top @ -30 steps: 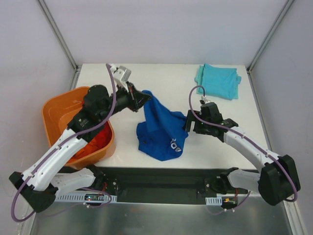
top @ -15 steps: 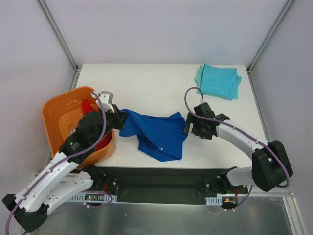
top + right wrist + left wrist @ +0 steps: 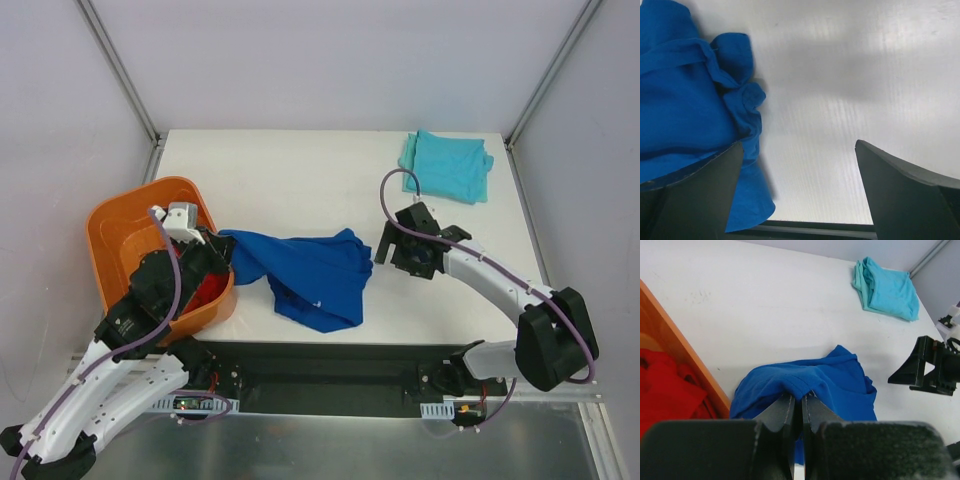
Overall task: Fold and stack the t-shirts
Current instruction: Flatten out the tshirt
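I should next close my right gripper on the bunched edge (image 3: 367, 269) (image 3: 750, 136) of the royal blue t-shirt, on the side farthest from the orange plastic tub.
The royal blue t-shirt (image 3: 310, 275) lies crumpled and stretched across the near middle of the table. My left gripper (image 3: 224, 250) is shut on its left edge beside the tub; the left wrist view shows the jaws (image 3: 801, 398) pinching a blue fold (image 3: 820, 382). My right gripper (image 3: 386, 250) is open and empty, just right of the shirt's right edge (image 3: 715, 100); the fingers (image 3: 799, 145) stand wide over bare table. The folded light teal t-shirt (image 3: 447, 166) lies at the far right corner and also shows in the left wrist view (image 3: 886, 287). The red t-shirt (image 3: 200, 293) lies in the tub.
The orange plastic tub (image 3: 112, 228) stands at the table's left edge, its wall (image 3: 682, 355) close to my left gripper. The table's (image 3: 300, 170) near edge runs just below the blue shirt. Metal frame posts rise at both back corners.
My left arm has pulled back toward the near left, dragging the blue shirt down from a raised peak and out flat to the left. The shirt's right edge now lies free of my right gripper.
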`<state>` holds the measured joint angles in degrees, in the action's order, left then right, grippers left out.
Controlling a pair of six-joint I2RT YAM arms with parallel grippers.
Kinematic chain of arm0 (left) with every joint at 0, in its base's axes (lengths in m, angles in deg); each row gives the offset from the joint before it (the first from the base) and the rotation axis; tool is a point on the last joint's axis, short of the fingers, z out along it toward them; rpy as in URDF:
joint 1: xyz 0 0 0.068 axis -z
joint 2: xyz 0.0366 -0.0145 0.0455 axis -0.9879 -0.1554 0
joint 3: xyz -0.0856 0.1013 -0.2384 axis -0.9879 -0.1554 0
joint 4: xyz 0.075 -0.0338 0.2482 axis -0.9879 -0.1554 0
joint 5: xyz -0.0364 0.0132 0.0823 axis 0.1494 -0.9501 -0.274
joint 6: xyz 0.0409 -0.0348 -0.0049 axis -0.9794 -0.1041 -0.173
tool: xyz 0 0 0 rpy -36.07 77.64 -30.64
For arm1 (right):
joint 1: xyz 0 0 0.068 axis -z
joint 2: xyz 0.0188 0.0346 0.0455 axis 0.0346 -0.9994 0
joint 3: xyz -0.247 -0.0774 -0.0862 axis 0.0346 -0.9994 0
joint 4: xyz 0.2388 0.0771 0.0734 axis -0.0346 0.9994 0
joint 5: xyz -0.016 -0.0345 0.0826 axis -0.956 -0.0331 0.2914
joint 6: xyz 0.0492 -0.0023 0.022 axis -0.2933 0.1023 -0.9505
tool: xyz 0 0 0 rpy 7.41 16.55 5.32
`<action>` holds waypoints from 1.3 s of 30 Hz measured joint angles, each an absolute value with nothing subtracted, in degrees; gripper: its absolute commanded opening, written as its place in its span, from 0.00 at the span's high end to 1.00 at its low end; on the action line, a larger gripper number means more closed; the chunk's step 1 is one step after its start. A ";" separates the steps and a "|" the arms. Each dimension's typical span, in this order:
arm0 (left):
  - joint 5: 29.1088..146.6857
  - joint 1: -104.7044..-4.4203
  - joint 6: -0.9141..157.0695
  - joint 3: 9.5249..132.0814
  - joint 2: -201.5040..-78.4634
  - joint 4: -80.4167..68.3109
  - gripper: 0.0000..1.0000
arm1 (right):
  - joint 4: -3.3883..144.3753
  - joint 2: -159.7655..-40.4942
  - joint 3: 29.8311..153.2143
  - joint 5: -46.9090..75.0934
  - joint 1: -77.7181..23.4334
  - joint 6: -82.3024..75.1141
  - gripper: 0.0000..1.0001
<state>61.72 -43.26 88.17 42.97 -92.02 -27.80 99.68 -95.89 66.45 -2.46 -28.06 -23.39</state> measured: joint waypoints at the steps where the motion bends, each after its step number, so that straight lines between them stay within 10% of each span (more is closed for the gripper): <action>1: 61.09 -43.26 88.13 43.12 -91.39 -28.19 1.00 | 99.59 -95.89 66.45 -1.49 -28.32 -23.39 0.03; 11: 59.84 -43.26 88.13 43.39 -90.84 -28.25 1.00 | 93.41 -105.53 70.37 6.90 -35.86 -26.89 0.30; 23: 59.78 -43.26 88.13 43.39 -90.93 -28.28 1.00 | 89.23 -110.53 70.41 5.92 -38.11 -34.25 0.99; 39: 62.51 -43.26 85.11 55.23 -94.23 -28.45 1.00 | 110.10 -79.89 79.20 -20.73 -40.32 -28.35 0.99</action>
